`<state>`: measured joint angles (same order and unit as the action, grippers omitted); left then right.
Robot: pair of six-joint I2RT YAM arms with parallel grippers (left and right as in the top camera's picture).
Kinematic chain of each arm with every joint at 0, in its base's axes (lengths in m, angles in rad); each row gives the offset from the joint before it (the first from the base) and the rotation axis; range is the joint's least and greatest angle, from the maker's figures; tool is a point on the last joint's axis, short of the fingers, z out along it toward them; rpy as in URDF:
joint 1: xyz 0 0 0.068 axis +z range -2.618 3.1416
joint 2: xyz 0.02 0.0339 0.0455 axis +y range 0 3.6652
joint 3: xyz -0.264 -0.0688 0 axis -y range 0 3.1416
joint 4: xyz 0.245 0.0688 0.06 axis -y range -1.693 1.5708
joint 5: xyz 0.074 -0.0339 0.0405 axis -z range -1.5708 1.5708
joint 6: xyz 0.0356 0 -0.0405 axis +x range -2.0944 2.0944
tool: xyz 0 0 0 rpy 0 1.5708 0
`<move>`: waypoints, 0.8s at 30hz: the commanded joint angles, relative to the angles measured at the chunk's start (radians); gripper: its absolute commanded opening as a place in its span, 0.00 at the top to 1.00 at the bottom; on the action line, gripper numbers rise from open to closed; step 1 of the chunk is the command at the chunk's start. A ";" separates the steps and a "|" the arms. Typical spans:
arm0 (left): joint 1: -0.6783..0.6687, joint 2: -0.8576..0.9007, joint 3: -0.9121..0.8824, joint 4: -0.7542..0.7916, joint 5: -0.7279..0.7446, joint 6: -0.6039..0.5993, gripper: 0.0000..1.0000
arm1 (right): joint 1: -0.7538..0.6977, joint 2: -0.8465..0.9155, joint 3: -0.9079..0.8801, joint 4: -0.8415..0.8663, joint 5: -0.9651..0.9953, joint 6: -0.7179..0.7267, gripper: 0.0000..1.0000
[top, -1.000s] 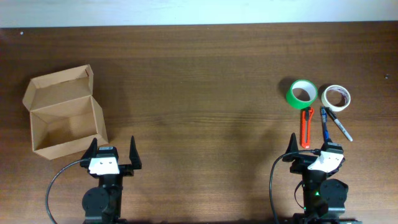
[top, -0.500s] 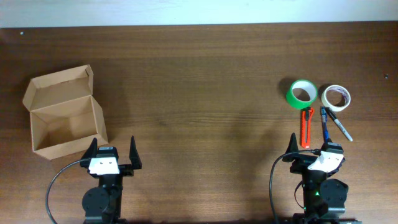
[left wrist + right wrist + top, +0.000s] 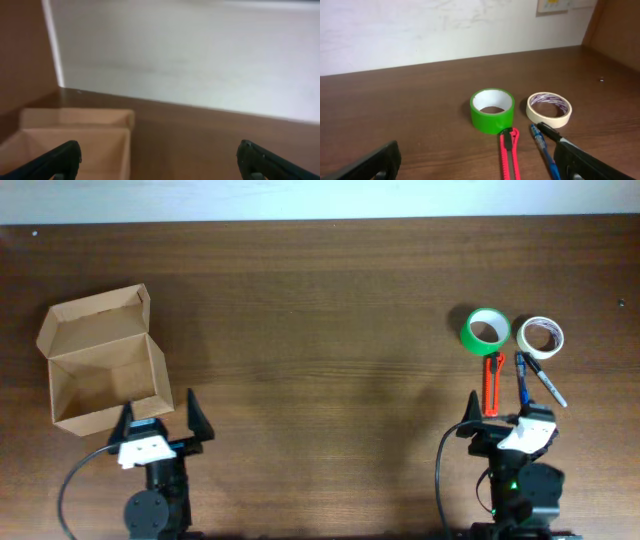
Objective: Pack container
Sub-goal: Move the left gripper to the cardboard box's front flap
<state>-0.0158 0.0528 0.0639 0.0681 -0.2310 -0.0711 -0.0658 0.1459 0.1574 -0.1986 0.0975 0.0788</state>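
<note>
The robot's left gripper should next move to the container's side edge (image 3: pixel 152 358) (image 3: pixel 127 146) facing the green tape roll and close there, near the folded-back flap lid.
The tan cardboard container (image 3: pixel 100 370) sits open at the left of the table, its flap lid folded back. It also shows in the left wrist view (image 3: pixel 75 135), ahead and to the left. My left gripper (image 3: pixel 160 412) is open and empty, just right of the box's near corner; its fingers (image 3: pixel 60 160) are wide apart. My right gripper (image 3: pixel 503 416) is open and empty. Just ahead of it lie a green tape roll (image 3: pixel 492 110), a white tape roll (image 3: pixel 549 109), a red box cutter (image 3: pixel 508 155), a blue pen (image 3: pixel 543 150) and a black marker (image 3: pixel 551 133).
The brown wooden table (image 3: pixel 320 300) ends at a pale wall (image 3: pixel 420 30) at the far side. A black cable (image 3: pixel 75 475) loops from the left arm's base.
My left gripper has shifted left and turned toward the box. The right gripper has barely moved. The objects have not moved.
</note>
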 commanded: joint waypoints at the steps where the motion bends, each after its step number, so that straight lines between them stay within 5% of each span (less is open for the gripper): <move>1: -0.001 0.097 0.101 0.007 -0.088 -0.034 0.00 | -0.009 0.202 0.147 0.027 0.023 0.008 0.01; 7: -0.001 0.446 0.351 0.007 -0.087 -0.033 0.00 | -0.009 0.756 0.578 0.007 0.013 0.008 0.01; 14: -0.001 0.961 0.792 -0.027 -0.079 -0.011 0.00 | -0.028 1.257 1.184 -0.203 -0.044 0.008 0.01; 19: 0.017 1.300 1.179 -0.233 -0.061 0.019 0.00 | -0.056 1.421 1.420 -0.246 -0.093 0.008 0.01; 24: 0.097 1.565 1.495 -0.435 0.112 0.019 0.00 | -0.095 1.447 1.437 -0.266 -0.077 -0.046 0.01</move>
<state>0.0238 1.4807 1.3952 -0.2989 -0.2466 -0.0685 -0.1234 1.5864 1.5661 -0.4438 0.0254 0.0700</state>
